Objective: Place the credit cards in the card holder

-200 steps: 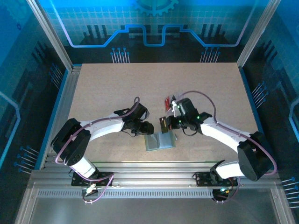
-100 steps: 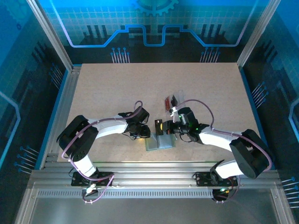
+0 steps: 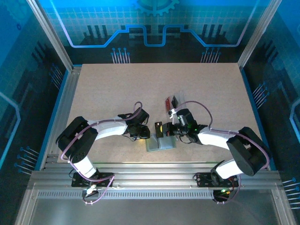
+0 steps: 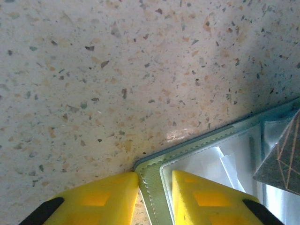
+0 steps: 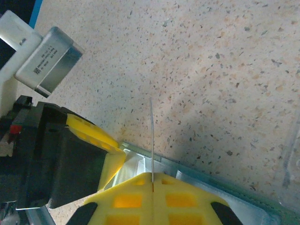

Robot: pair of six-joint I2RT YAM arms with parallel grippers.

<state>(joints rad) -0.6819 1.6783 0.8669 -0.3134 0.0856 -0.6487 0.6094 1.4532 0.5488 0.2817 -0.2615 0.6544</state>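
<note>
I should use my right gripper to put the black credit card down in the card holder's clear pocket (image 3: 155,140) (image 5: 149,180) beside my left gripper.
The pale green card holder (image 3: 160,143) lies open on the table between the arms. My left gripper (image 4: 154,180) straddles its corner rim (image 4: 151,176): one yellow finger (image 4: 110,194) touches the outer edge, the other rests on the clear inner pocket, and a narrow gap stays between them. In the top view the left gripper (image 3: 146,134) sits at the holder's left corner. My right gripper (image 5: 152,176) is shut on the black credit card (image 5: 152,136), seen edge-on and upright over the open holder (image 5: 197,180). The card's corner (image 4: 281,159) hangs above the pocket. The red credit card (image 3: 167,102) lies farther back.
A clear, rigid plastic tray (image 3: 174,100) lies by the red card, behind the right gripper (image 3: 166,130), and its edge (image 5: 293,159) shows at the right. Speckled tabletop (image 3: 117,89) stretches free to the back and both sides. Metal rails (image 3: 154,173) run along the near edge.
The left arm came down to the holder's corner and its jaws narrowed around the rim. The right gripper carried the black card lower and leftward, over the holder.
</note>
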